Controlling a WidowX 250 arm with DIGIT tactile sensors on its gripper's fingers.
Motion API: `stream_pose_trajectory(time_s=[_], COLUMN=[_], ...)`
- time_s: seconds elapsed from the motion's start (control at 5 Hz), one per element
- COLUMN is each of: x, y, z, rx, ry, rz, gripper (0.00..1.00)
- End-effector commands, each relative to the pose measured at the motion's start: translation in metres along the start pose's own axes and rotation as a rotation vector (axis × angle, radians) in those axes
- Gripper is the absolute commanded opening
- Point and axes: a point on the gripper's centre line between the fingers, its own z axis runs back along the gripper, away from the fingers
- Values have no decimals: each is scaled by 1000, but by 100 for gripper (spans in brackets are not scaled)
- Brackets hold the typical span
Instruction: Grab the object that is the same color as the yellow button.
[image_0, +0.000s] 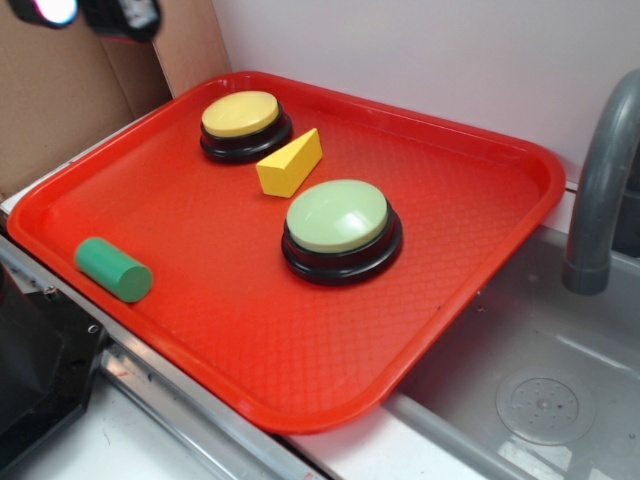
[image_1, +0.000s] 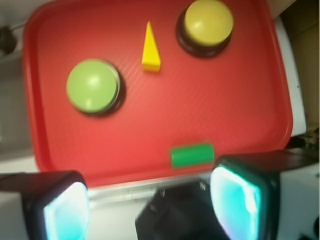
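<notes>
The wedge matches the yellow button's colour. So my gripper should close on the yellow wedge's thick end (image_0: 282, 173) (image_1: 151, 60), with its fingers on both sides.
The object, a small yellow wedge (image_0: 290, 163) (image_1: 150, 49), lies on the red tray (image_0: 250, 330) between the two buttons. The yellow button (image_0: 243, 122) (image_1: 207, 22), a yellow dome on a black base, sits at the tray's far left corner, close beside the wedge. High above the tray's left side, my gripper (image_1: 150, 210) is open, with nothing between its pads (image_1: 237, 202). It is well clear of the wedge. In the exterior view only a dark part of the arm (image_0: 120, 15) shows at the top left.
A larger pale green button (image_0: 340, 225) (image_1: 93, 86) stands mid-tray. A green cylinder (image_0: 113, 269) (image_1: 192, 154) lies near the tray's front left edge. A grey faucet (image_0: 600, 180) and sink basin (image_0: 540, 400) are on the right, cardboard (image_0: 60, 100) at the back left.
</notes>
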Motion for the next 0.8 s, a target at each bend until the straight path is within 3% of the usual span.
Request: stream_pose_trajectory(time_s=[0.0,0.4,0.6], x=[61,103,115], y=[6,23,22], z=[-41,-91,-112], rx=[11,-20,3], ry=[-63,-41,-24], rz=[159,296,339], gripper=[100,100,100])
